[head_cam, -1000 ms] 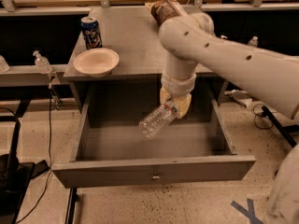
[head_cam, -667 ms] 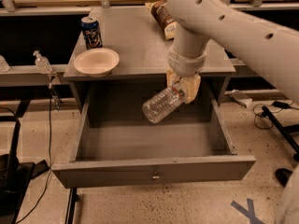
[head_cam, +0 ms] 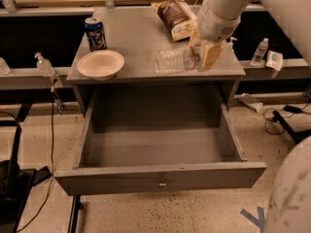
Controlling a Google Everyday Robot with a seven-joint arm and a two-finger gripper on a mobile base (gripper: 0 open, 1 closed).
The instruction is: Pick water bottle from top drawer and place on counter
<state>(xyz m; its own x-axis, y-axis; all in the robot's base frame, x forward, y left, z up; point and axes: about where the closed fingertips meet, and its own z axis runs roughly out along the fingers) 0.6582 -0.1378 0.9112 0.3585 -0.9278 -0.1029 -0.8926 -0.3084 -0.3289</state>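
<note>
Next, my gripper lets go of the water bottle on the counter [head_cam: 178, 47] just in front of the brown snack bag.
The gripper [head_cam: 200, 56] is shut on the water bottle [head_cam: 172, 60], a clear ribbed plastic bottle held on its side by its cap end. It hangs just over the front right part of the grey counter [head_cam: 141, 38]. I cannot tell if the bottle touches the counter. The top drawer [head_cam: 160, 176] stands pulled out below, with nothing in it, and its front panel carries a small metal lock at centre. The white arm comes in from the upper right.
On the counter stand a white bowl [head_cam: 100, 63] at front left, a blue can [head_cam: 95, 33] behind it and a brown snack bag [head_cam: 177, 18] at the back right. A sanitizer bottle [head_cam: 44, 65] is on the left shelf, a small bottle [head_cam: 260, 52] on the right shelf.
The gripper has lifted the water bottle out of the drawer and up to counter height. The drawer now holds nothing.
</note>
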